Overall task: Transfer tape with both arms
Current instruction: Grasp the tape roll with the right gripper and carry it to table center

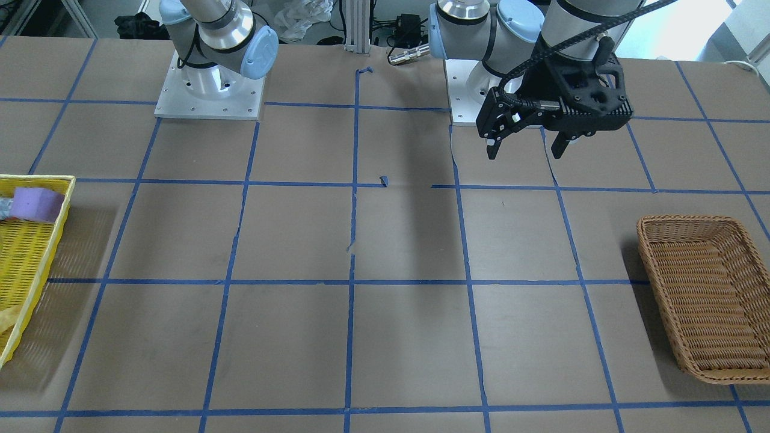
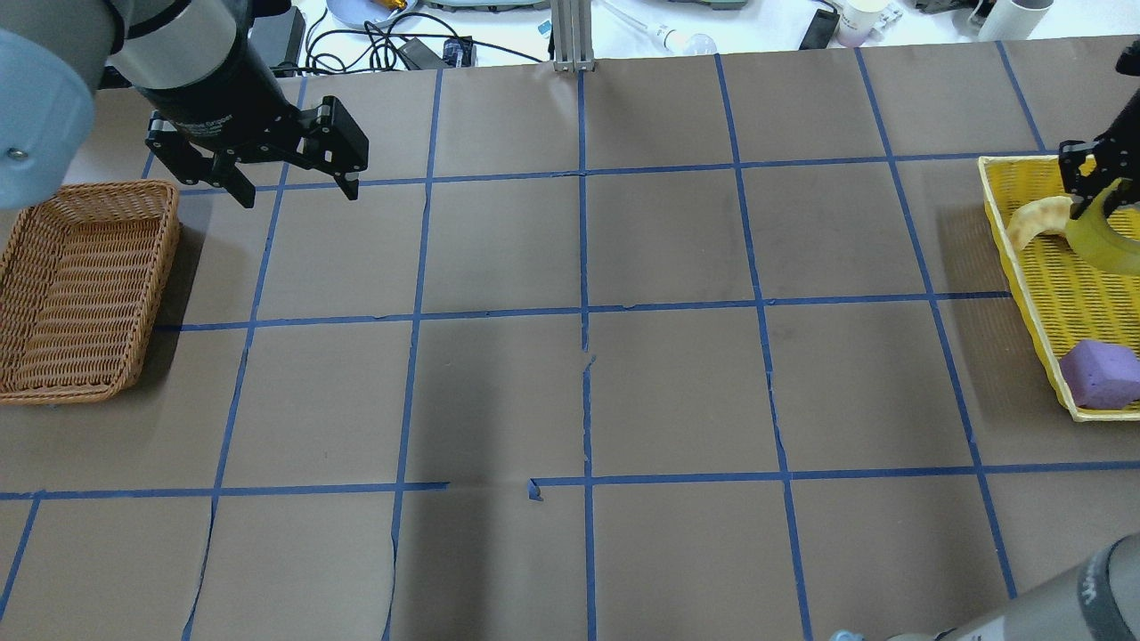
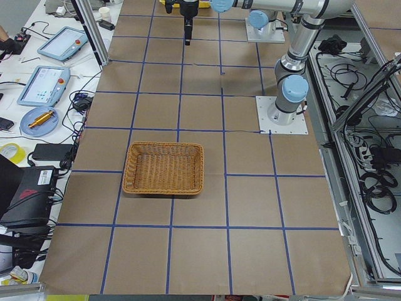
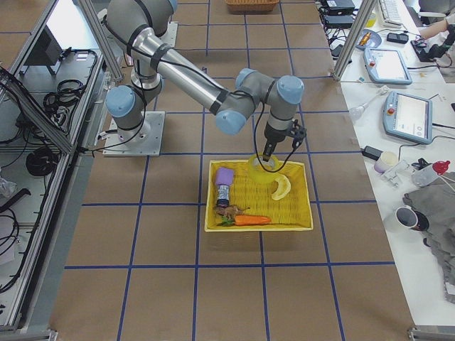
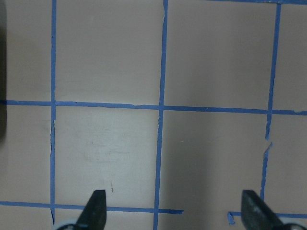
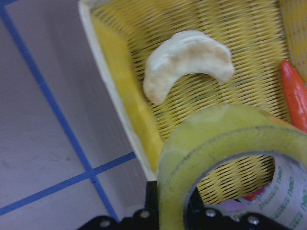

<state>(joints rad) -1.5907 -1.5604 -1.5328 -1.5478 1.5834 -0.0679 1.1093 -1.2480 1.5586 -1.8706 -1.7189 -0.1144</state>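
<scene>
Next, my right gripper releases the yellow tape roll on the blue line crossing at the table's middle (image 1: 352, 280). The tape now hangs over the yellow basket.
The yellow tape roll (image 6: 225, 143) is pinched by its wall in my shut right gripper (image 6: 170, 213) and hangs over the back end of the yellow basket (image 6: 115, 86). In the overhead view the right gripper (image 2: 1090, 182) is at the right edge, with the tape (image 2: 1101, 249) below it. In the exterior right view the near arm's gripper (image 4: 268, 155) holds the tape (image 4: 260, 165) at the basket's far rim. My left gripper (image 2: 294, 191) is open and empty above the table, beside the wicker basket (image 2: 80, 285). It also shows in the front view (image 1: 523, 150) and in the left wrist view (image 5: 175, 211).
The yellow basket (image 2: 1024, 267) holds a pale crescent-shaped piece (image 6: 187, 57), a purple sponge block (image 2: 1103, 374) and an orange carrot (image 4: 249, 219). The wicker basket (image 1: 710, 294) holds nothing that I can see. Blue tape lines grid the brown table.
</scene>
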